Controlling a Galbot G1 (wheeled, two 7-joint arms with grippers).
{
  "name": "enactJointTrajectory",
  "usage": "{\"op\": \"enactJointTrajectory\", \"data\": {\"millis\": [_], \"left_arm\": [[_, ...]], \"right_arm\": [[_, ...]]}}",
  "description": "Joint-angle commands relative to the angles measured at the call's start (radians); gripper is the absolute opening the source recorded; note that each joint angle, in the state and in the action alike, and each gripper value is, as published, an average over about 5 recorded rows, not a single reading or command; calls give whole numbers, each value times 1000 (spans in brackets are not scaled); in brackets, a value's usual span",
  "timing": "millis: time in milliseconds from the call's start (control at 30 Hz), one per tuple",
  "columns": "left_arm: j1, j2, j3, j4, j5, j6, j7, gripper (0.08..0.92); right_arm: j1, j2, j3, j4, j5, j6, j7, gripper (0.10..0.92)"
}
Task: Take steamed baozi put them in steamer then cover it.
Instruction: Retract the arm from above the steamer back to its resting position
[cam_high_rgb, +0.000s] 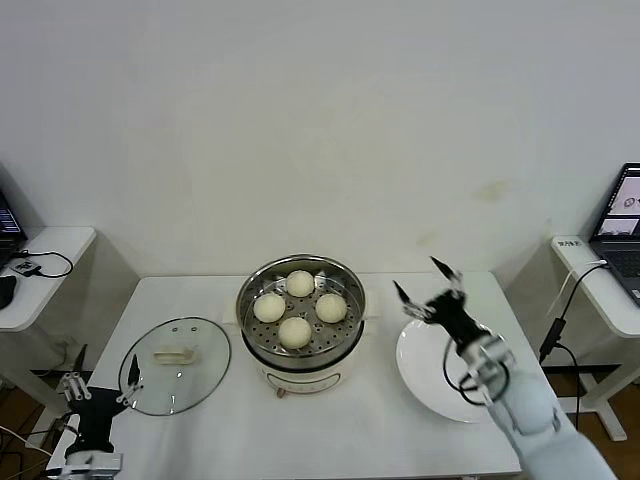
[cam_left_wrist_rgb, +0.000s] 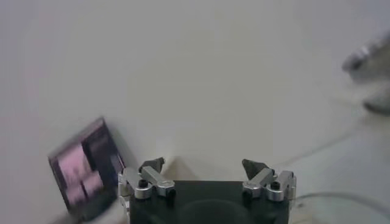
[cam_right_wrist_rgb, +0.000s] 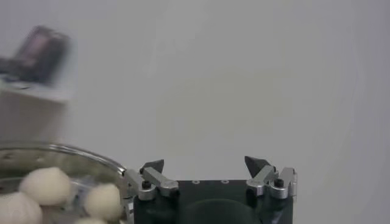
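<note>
Next, I will close my left gripper on the cream bar handle (cam_high_rgb: 165, 357) of the glass cover, toward the end of the handle that is farther from the steamer.
Several cream-white baozi (cam_high_rgb: 299, 307) sit on the perforated tray inside the shiny steamer (cam_high_rgb: 248, 293) at the table's middle. The steamer rim and three baozi (cam_right_wrist_rgb: 47, 185) also show in the right wrist view. The clear glass cover (cam_high_rgb: 176, 365) with its cream bar handle lies flat on the table to the steamer's left. My right gripper (cam_high_rgb: 425, 288) is open and empty, raised just right of the steamer, above the white plate. My left gripper (cam_high_rgb: 104, 374) is open and empty, raised beyond the table's left front corner, beside the cover; it shows in the left wrist view (cam_left_wrist_rgb: 204, 164).
An empty flat white plate (cam_high_rgb: 425, 370) lies right of the steamer, under my right arm. Side tables stand at both sides, one with a laptop (cam_high_rgb: 618, 218) at the right, and cables (cam_high_rgb: 560, 310) hang there. A white wall stands behind the table.
</note>
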Motion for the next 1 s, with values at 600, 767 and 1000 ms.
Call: {"op": "enactJointTrajectory", "data": {"millis": [600,767,1000], "left_arm": [[-235,161,145,347,727,-49,33,823],[-282,181,161,383,712,-50,37,823],[-334,198,179,400,701,-45,48,823]], "right_arm": [[-250,211,290,-18,-38,109,7,823],[-281,221,299,-4,-41,110,6,823],[-306,234,301,6,-51,115,6,823]]}}
